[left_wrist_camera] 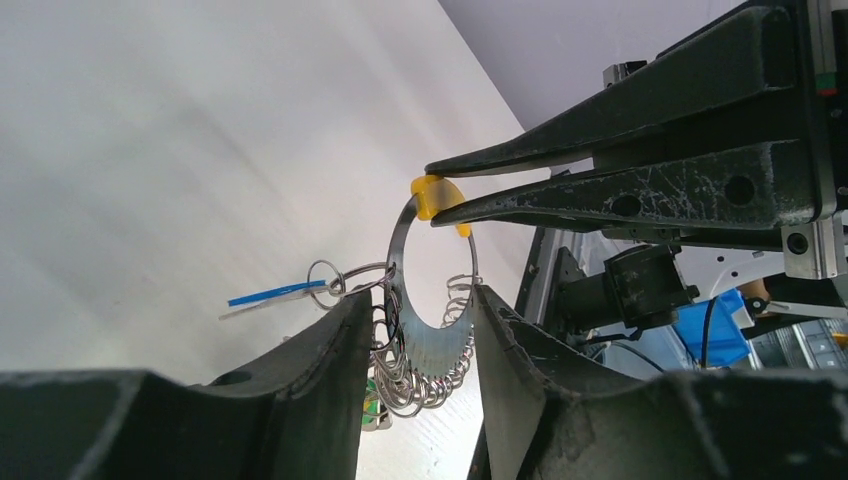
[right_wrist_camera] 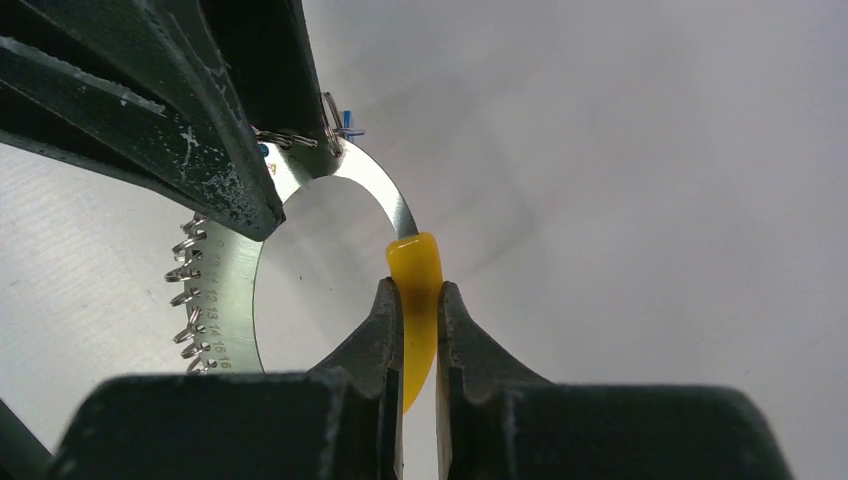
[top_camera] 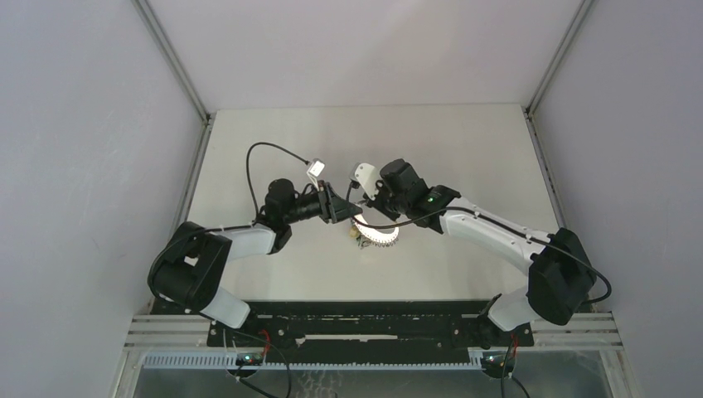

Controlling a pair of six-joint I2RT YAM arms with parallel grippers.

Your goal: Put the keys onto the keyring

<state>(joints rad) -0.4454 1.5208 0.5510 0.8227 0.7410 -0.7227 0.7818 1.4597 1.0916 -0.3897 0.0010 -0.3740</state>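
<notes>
Next, I release the keyring's yellow-orange part, now held up off the table, from my right gripper, leaving the keyring on the table [top_camera: 359,227] just under my left gripper's fingertips.
The keyring [left_wrist_camera: 437,345] is a silvery crescent ring hung with several small split rings, held up off the table [top_camera: 464,149] between both arms. My left gripper [left_wrist_camera: 420,298] is shut on its wide lower part, one finger on each edge. My right gripper [right_wrist_camera: 417,290] is shut on the yellow-orange band [right_wrist_camera: 415,262] at the ring's thin end. In the left wrist view the right gripper [left_wrist_camera: 435,192] comes in from the right onto that band [left_wrist_camera: 430,196]. From above, the keyring [top_camera: 377,235] hangs under the two meeting grippers [top_camera: 352,209]. No loose keys are in view.
A blue tag [left_wrist_camera: 270,293] on a split ring sticks out left of the keyring, and a green piece [left_wrist_camera: 370,408] hangs below. Grey walls close in the table on three sides. Both arm bases stand at the near edge.
</notes>
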